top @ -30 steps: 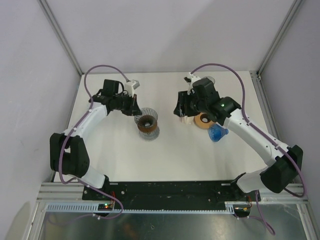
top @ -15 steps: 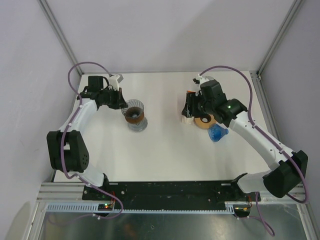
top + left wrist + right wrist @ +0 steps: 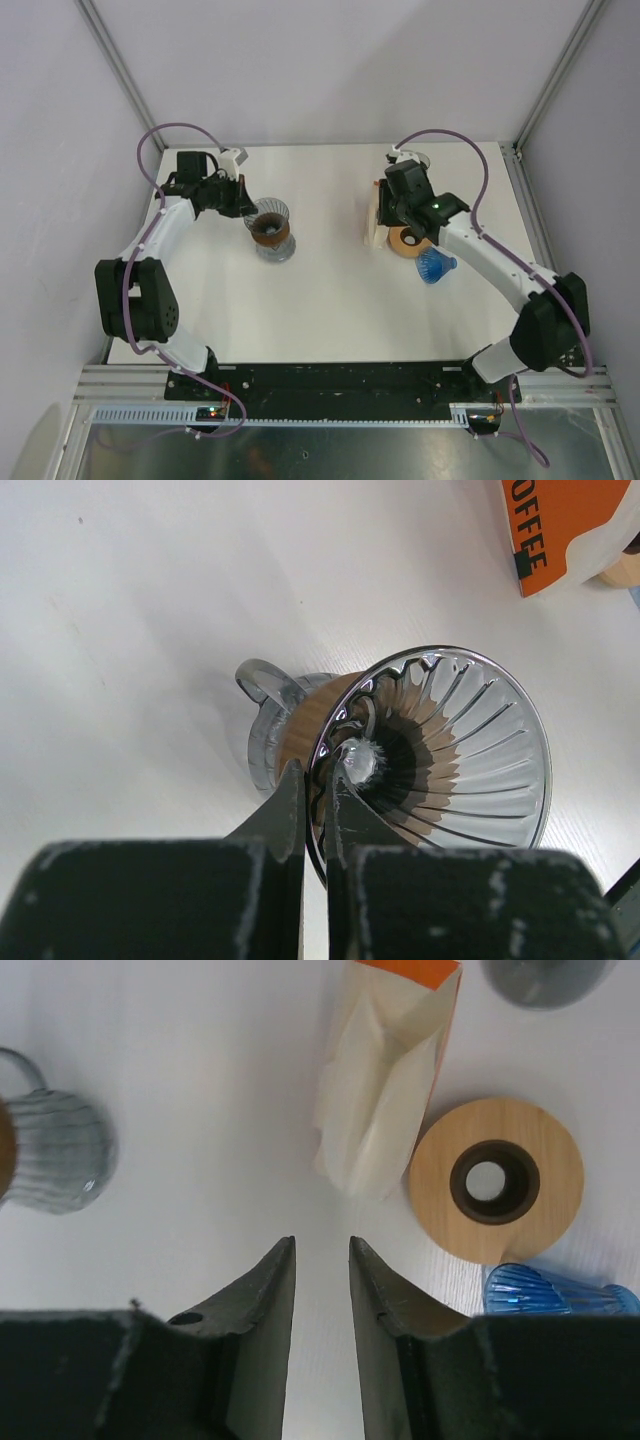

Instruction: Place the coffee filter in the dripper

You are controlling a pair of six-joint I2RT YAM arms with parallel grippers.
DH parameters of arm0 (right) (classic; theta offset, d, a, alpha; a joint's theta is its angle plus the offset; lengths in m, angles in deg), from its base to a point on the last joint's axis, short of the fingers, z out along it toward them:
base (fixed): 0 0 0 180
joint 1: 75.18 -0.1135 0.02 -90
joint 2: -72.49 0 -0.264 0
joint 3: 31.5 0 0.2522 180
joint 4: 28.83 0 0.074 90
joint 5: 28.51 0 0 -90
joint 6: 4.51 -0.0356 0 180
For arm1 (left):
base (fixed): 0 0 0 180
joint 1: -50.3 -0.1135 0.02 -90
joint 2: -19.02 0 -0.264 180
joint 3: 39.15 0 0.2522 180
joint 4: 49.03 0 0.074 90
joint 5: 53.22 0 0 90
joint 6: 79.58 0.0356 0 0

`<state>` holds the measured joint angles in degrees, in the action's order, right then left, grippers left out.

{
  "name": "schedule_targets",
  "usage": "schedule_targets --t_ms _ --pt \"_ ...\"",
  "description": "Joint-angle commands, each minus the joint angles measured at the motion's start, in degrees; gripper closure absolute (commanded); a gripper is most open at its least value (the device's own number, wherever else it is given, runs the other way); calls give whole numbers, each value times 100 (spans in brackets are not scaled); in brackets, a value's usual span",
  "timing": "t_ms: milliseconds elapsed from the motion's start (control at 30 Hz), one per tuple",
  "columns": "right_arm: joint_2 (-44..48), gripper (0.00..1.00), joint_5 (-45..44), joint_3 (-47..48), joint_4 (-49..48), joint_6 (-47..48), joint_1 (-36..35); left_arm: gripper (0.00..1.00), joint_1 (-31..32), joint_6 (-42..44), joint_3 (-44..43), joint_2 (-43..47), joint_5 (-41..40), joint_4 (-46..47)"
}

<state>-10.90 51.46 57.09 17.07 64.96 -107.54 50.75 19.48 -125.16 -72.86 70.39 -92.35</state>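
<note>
Next, I will move the glass dripper with my left gripper, together with the glass jug it stands on, a little nearer the orange pack (image 3: 295, 258).
A clear ribbed glass dripper (image 3: 271, 228) with a brown base stands on the table's left half. My left gripper (image 3: 243, 202) is shut on its rim; in the left wrist view the two fingers (image 3: 290, 805) pinch the rim of the dripper (image 3: 450, 750), one inside and one outside. The coffee filters are cream paper in an opened orange pack (image 3: 375, 215), also seen in the right wrist view (image 3: 385, 1080). My right gripper (image 3: 322, 1250) is open and empty, hovering just short of the pack, above the table; in the top view it (image 3: 388, 208) is over the pack.
A wooden ring (image 3: 495, 1180) lies right of the pack, with a blue ribbed dripper (image 3: 555, 1290) beside it. A grey cup (image 3: 545, 975) stands beyond them. In the top view the ring (image 3: 405, 243) and blue dripper (image 3: 435, 265) sit under the right arm.
My left gripper pulled the glass dripper to the left, then held still. My right gripper shifted back over the filter pack and turned, still open.
</note>
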Motion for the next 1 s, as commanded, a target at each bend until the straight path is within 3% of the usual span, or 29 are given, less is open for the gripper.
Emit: schedule_targets --t_ms 0,367,967 --pt "-455 68 -735 -7 -752 -54 33 100 -27 674 200 -217 -658 -366" --pt "-1294 68 -956 25 -1365 -151 197 100 98 739 424 -18 -528 -359" --pt "-2079 74 -948 227 -1569 -292 279 100 232 745 466 -10 -514 -365"
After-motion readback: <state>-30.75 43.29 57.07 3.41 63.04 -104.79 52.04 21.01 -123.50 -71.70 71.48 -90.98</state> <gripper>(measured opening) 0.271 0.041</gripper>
